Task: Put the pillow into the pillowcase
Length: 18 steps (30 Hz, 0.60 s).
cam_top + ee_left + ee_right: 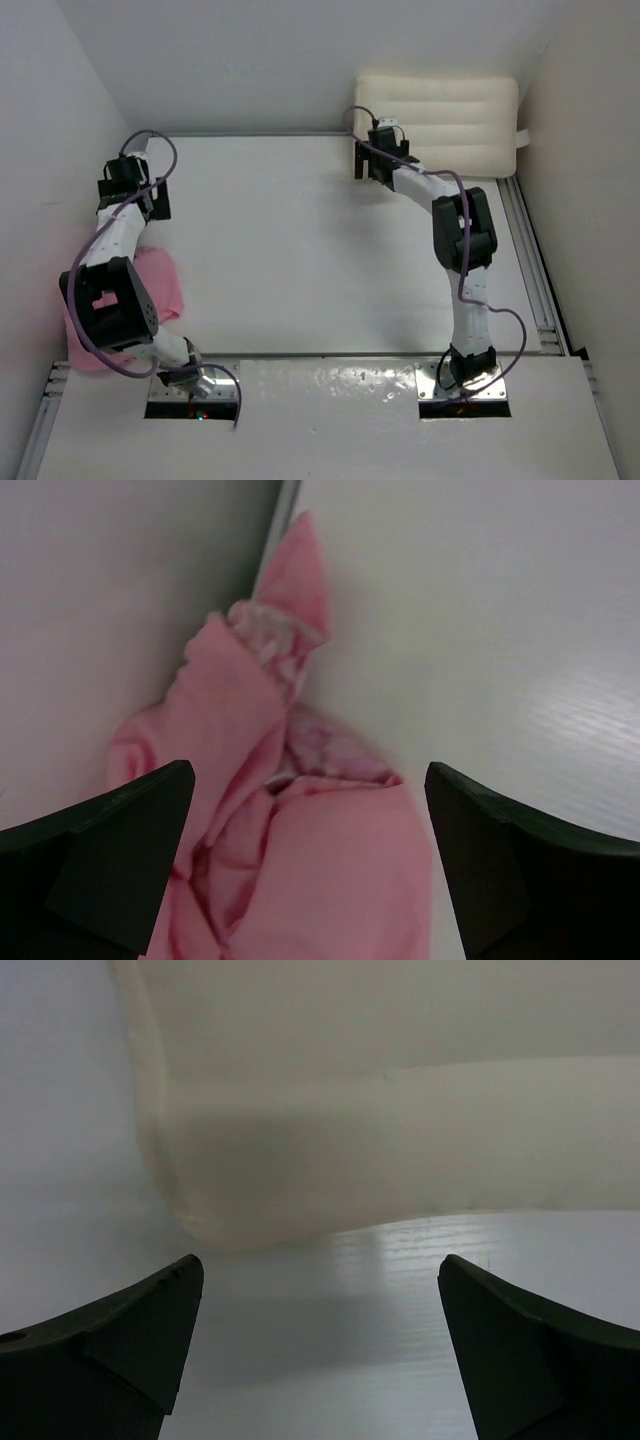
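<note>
The pink pillowcase shows its shiny inside at the bunched folds at the far end (143,251) (287,772), and my left gripper needs to close on them there.
The cream pillow (450,118) lies at the back right of the table against the back wall, its small white tag at its right edge. My right gripper (378,160) is open just in front of its near left corner. In the right wrist view the pillow (400,1110) fills the top, and my gripper (320,1275) is empty over bare table, short of it. The pink pillowcase (160,285) lies crumpled at the left edge, partly hidden by my left arm. My left gripper (135,190) is open above it. In the left wrist view the folds (300,860) lie between its fingers (310,780).
White walls close off the left, back and right sides of the table (300,250). An aluminium rail (535,270) runs along the right edge. Purple cables loop off both arms.
</note>
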Motion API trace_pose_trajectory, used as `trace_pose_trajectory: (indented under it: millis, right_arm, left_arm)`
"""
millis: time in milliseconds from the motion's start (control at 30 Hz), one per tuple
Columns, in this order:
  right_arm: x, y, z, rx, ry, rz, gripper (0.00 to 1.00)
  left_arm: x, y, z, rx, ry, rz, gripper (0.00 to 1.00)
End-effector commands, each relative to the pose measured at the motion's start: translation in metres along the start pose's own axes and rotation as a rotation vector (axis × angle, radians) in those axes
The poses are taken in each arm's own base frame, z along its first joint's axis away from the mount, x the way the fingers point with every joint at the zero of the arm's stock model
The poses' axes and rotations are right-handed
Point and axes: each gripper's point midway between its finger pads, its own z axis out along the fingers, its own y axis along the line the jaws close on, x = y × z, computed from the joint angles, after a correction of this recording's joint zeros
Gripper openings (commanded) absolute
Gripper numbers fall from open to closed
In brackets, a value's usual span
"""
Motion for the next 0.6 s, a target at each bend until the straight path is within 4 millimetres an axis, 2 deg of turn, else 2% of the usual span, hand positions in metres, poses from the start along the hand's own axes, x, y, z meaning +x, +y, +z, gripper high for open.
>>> trace_pose_trajectory:
  millis: [0,33,67,100,133,167,200,233,267,300,333,400,433,467,500,533,567]
  right_arm:
    - [-0.058,0.005,0.001,0.097,-0.213,0.141,0.99]
    - [-0.063,0.009,0.006,0.094,-0.24,0.153,0.99]
    - [-0.061,0.015,0.011,0.09,-0.238,0.139,0.99]
    - [-0.058,0.022,0.026,0.095,-0.231,0.129,0.99]
    - [-0.043,0.028,0.034,0.105,-0.179,0.087,0.99]
    - [-0.039,0.03,0.04,0.117,-0.162,0.07,0.99]
    - [-0.048,0.035,0.044,0.115,-0.169,0.066,0.99]
    - [-0.009,0.035,0.063,0.134,-0.072,0.018,0.99]
    - [-0.001,0.038,0.066,0.132,-0.043,0.022,0.99]
    - [-0.005,0.04,0.069,0.129,-0.041,0.021,0.99]
    - [0.009,0.035,0.071,0.158,-0.003,-0.002,0.96]
    - [0.018,0.034,0.072,0.147,0.011,0.0,0.8]
    - [0.015,0.032,0.072,0.147,0.005,0.016,0.58]
    - [0.015,0.032,0.07,0.138,0.004,0.021,0.42]
    - [0.013,0.031,0.07,0.13,-0.002,0.03,0.14]
    - [0.012,0.03,0.07,0.125,0.0,0.033,0.04]
    - [0.014,0.033,0.068,0.101,0.016,0.032,0.0]
  left_arm:
    - [0.035,0.037,-0.015,-0.139,0.106,0.0,1.0]
    - [0.047,0.043,-0.015,-0.16,0.137,0.004,1.0]
    - [0.067,0.052,-0.012,-0.179,0.203,0.0,1.0]
    - [0.088,0.056,-0.01,-0.192,0.266,0.011,1.0]
    - [0.108,0.067,-0.009,-0.207,0.33,-0.003,1.0]
    - [0.125,0.069,-0.003,-0.206,0.385,-0.001,1.0]
    - [0.136,0.073,-0.002,-0.211,0.422,-0.003,1.0]
    - [0.151,0.082,-0.001,-0.223,0.462,-0.014,1.0]
    - [0.16,0.085,0.002,-0.227,0.485,-0.02,1.0]
    - [0.164,0.087,0.004,-0.226,0.488,-0.025,1.0]
    - [0.171,0.09,0.007,-0.231,0.491,-0.032,1.0]
    - [0.179,0.087,0.015,-0.215,0.505,-0.005,1.0]
    - [0.182,0.087,0.02,-0.212,0.508,0.005,1.0]
    - [0.193,0.079,0.03,-0.181,0.542,0.023,0.99]
    - [0.197,0.077,0.035,-0.157,0.55,0.045,0.83]
    - [0.2,0.071,0.046,-0.117,0.56,0.05,0.66]
    - [0.199,0.068,0.051,-0.09,0.56,0.062,0.29]
